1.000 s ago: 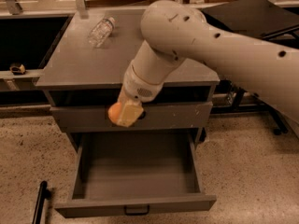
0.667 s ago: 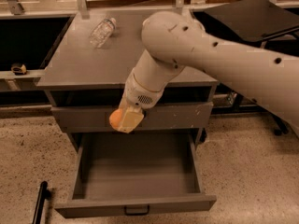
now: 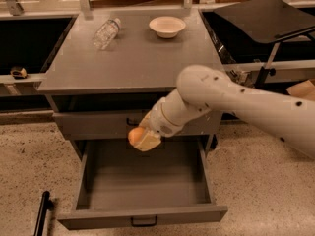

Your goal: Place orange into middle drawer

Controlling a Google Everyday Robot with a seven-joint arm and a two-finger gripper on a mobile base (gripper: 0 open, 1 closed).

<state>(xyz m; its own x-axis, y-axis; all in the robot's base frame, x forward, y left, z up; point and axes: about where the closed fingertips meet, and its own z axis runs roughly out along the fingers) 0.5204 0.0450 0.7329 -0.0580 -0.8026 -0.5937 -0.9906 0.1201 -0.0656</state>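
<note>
The robot's gripper should release the orange near the centre of the open middle drawer's bare grey tray [image 3: 157, 179].
The orange [image 3: 136, 134] is held in my gripper [image 3: 144, 139], which is shut on it. The gripper hangs over the back of the open middle drawer [image 3: 142, 181], just in front of the closed drawer front above it. The drawer is pulled out wide, its grey tray interior bare, with a small black handle [image 3: 143, 222] on its front. My white arm [image 3: 236, 102] reaches in from the right and hides part of the cabinet front.
On the grey cabinet top [image 3: 133, 58] stand a white bowl [image 3: 167, 26] at the back and a clear plastic bottle [image 3: 106, 32] lying on its side. A black stand [image 3: 266, 18] is at the right. A black rod [image 3: 42, 213] lies on the floor at left.
The arm has lowered and swung down off the cabinet top, uncovering the bowl. The gripper with the orange has dropped toward the open drawer.
</note>
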